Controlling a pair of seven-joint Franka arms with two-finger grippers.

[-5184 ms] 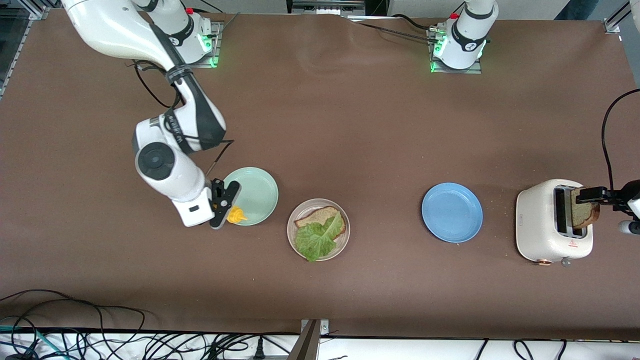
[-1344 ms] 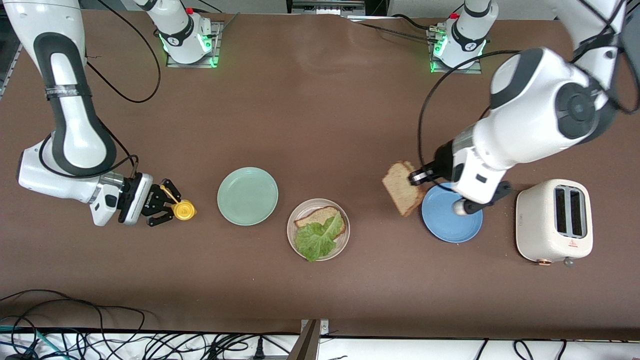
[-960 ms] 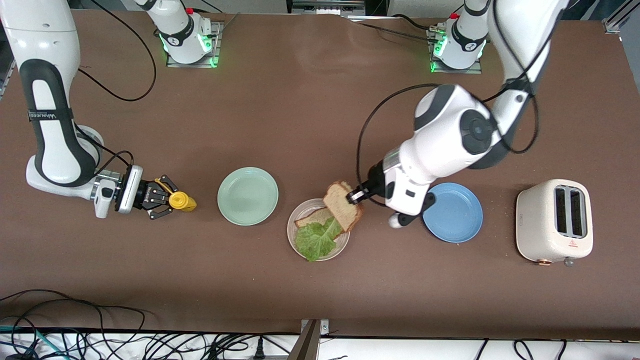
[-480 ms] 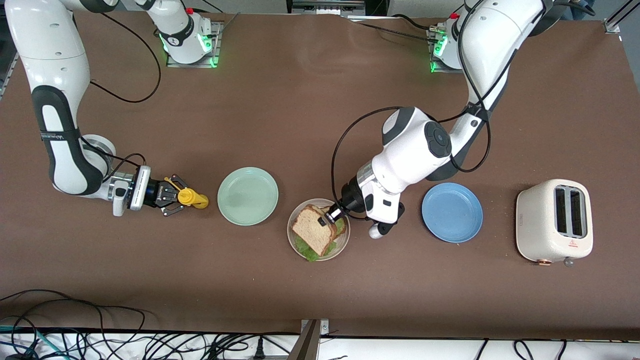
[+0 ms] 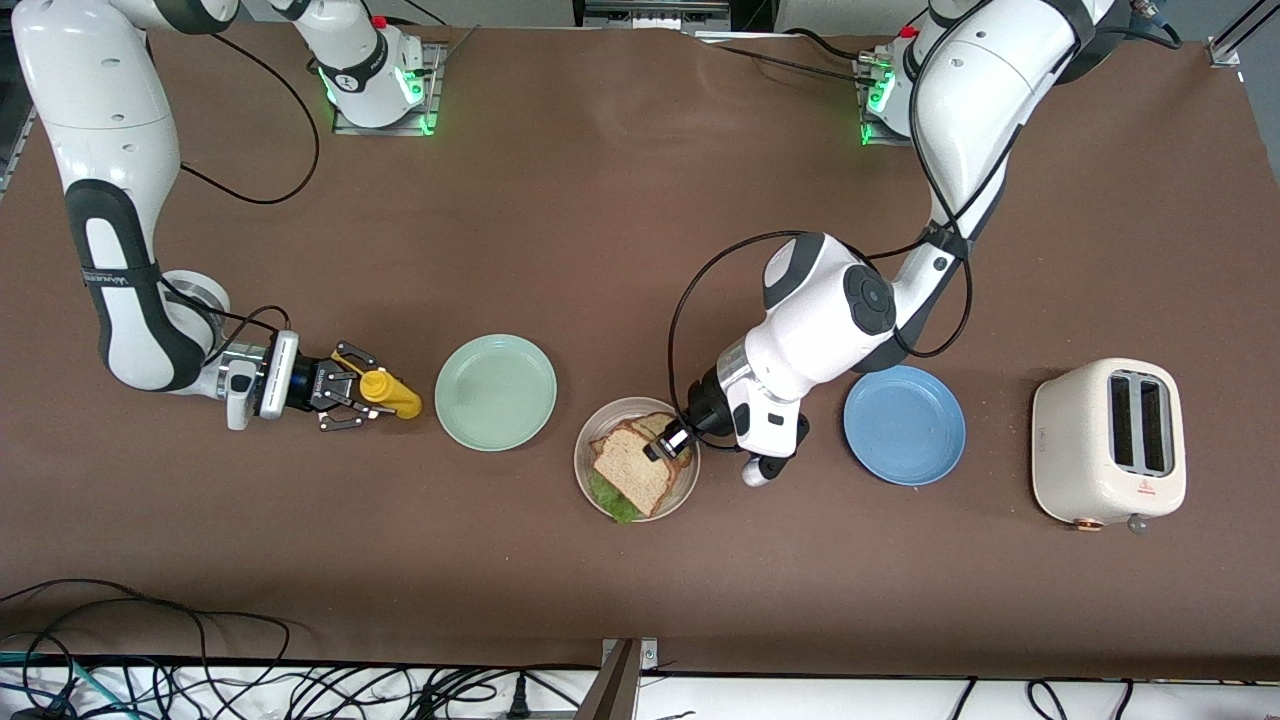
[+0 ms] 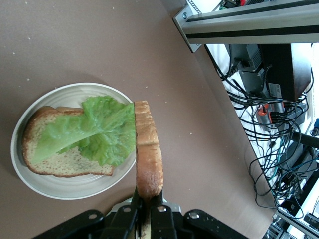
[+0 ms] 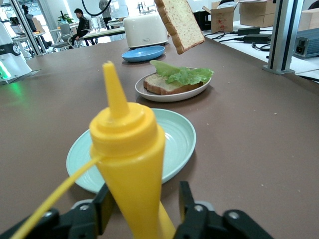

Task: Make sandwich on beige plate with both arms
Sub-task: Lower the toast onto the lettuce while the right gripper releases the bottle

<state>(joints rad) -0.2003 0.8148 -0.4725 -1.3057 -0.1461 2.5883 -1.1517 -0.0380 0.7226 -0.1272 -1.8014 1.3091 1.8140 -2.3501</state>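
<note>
My left gripper has the second bread slice, tilted low over the lettuce. It will let the slice go on top of the green lettuce leaf (image 5: 638,468) (image 6: 102,135) on the beige plate.
The beige plate (image 5: 684,482) holds a bottom bread slice (image 5: 618,432) with a green lettuce leaf (image 5: 608,494) on it. My left gripper (image 5: 662,445) is shut on the edge of the second bread slice (image 5: 635,470) and holds it tilted, low over the lettuce. The left wrist view shows this slice (image 6: 148,149) edge-on between the fingers (image 6: 135,203), beside the lettuce (image 6: 94,134) and the plate (image 6: 30,174). My right gripper (image 5: 348,392) is shut on a yellow squeeze bottle (image 5: 390,394), upright beside the mint-green plate (image 5: 495,392).
A blue plate (image 5: 904,425) lies beside the beige plate toward the left arm's end. A white toaster (image 5: 1108,442) stands past it. Cables hang along the table edge nearest the front camera (image 5: 300,680).
The left arm brought the second slice from the toaster to the beige plate and lowered it over the lettuce. The right gripper moved the yellow bottle away from the mint-green plate.
</note>
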